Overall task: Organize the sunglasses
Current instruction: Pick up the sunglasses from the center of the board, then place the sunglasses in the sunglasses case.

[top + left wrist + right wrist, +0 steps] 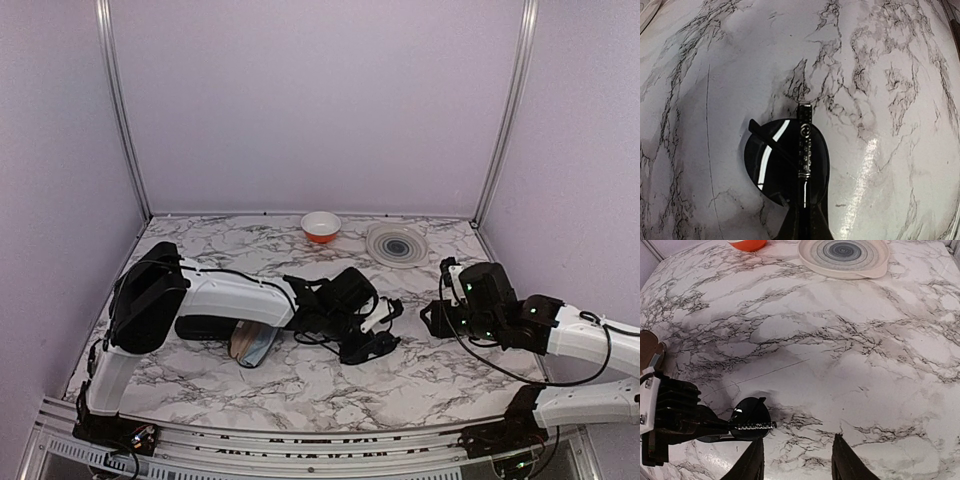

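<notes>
I need to set the sunglasses with my left gripper inside the open brown plaid case [258,341], beside the blue cloth.
The sunglasses [775,167] have a thin black frame and dark round lenses. My left gripper [805,220] is shut on them, its jaws pinched together where a slim temple arm [804,145] runs forward across one lens. From above, the sunglasses [368,346] sit low over the marble at table centre, at the tip of the left gripper [384,322]. The right wrist view shows the same lens [749,421] beside the left gripper [675,412]. My right gripper [797,462] stands open to the right of it with nothing between its fingers [847,465]. It hovers at the right side [436,318].
A glossy black case [205,327] and a brown plaid case [255,342] lie under the left arm. An orange bowl [320,226] and a grey spiral plate [397,244] sit at the back. Purple walls enclose the marble table [300,385].
</notes>
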`<state>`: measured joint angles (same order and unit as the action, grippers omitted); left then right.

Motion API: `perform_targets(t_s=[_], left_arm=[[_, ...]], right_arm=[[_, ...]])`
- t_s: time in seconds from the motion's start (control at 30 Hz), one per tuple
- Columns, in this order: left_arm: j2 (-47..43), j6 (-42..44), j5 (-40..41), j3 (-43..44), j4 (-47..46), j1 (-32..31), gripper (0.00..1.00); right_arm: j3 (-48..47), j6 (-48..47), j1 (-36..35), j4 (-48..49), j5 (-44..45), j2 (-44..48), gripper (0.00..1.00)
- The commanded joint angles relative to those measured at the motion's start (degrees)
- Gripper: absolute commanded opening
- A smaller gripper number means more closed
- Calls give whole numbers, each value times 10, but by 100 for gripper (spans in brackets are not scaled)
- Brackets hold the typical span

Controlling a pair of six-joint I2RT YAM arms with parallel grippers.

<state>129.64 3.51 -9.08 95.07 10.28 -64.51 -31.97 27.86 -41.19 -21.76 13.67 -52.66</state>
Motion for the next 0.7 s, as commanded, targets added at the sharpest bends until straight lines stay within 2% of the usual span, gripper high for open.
perform_targets(t_s=[0.0,0.2,0.43,0.67], left_arm=[[-89,-54,48,-8,38,-2,2],[-183,-136,156,-78,64,13,1],[-284,-241,239,-194,94,34,1],[-349,-300,278,-288,108,54,1]], right_arm=[[-31,-17,7,21,20,-5,45],[-47,-28,9,37,19,-27,45],[-44,-28,10,58,0,-52,45],[-44,-25,11,79,-22,-78,45]])
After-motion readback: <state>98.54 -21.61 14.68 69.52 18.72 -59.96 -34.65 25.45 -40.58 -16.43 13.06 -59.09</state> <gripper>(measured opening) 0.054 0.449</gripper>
